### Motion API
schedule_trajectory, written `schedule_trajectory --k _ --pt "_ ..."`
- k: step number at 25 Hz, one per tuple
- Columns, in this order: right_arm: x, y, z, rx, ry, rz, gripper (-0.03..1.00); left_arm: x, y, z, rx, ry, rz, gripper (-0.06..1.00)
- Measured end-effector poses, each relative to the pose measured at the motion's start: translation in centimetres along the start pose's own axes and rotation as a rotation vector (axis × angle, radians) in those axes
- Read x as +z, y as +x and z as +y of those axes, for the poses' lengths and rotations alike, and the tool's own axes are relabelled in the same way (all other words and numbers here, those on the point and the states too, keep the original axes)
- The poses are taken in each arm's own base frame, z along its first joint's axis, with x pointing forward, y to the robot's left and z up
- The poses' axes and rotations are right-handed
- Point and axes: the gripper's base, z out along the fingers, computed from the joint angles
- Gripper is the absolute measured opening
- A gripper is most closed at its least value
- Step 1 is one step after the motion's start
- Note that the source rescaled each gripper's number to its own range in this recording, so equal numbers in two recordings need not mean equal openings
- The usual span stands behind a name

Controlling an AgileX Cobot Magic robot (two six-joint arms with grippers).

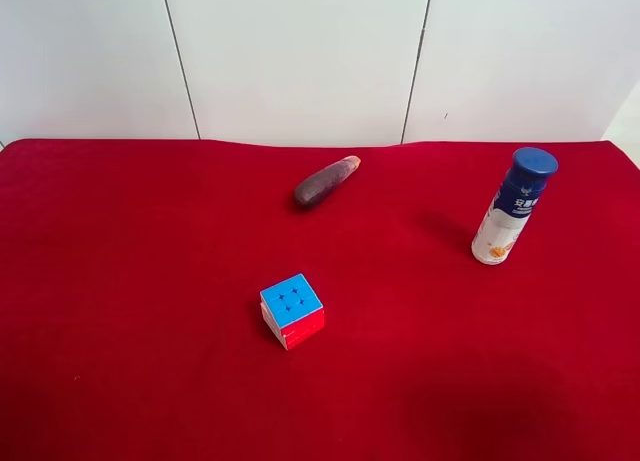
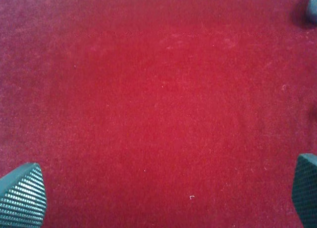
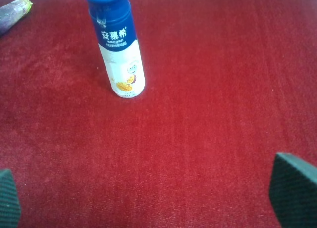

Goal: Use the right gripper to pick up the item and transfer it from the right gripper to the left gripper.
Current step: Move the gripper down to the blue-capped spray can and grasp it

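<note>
I need to move my right gripper to the white bottle next and close it on its blue label (image 1: 522, 192), just below the dark blue cap.
The item, a slim white bottle (image 1: 510, 209) with a blue label and dark blue cap, stands upright on the red cloth at the right of the exterior high view. It also shows in the right wrist view (image 3: 119, 50), some way ahead of my right gripper (image 3: 148, 201), which is open and empty with its fingertips (image 3: 292, 188) wide apart. My left gripper (image 2: 163, 198) is open and empty over bare red cloth. Neither arm shows in the exterior high view.
A multicoloured cube (image 1: 292, 310) sits near the middle of the red table (image 1: 120, 281). A dark brown-purple oblong vegetable (image 1: 326, 181) lies behind it, and its end shows in the right wrist view (image 3: 14, 13). A white panelled wall stands behind the table.
</note>
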Motion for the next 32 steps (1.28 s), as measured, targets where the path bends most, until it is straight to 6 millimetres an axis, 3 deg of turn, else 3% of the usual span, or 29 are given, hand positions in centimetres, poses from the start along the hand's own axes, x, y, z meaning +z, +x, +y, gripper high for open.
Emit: schedule_trajectory --k 32 --pt "0.0 0.0 0.0 0.0 0.0 0.0 1.0 0.0 0.0 0.0 0.0 0.0 0.0 1.0"
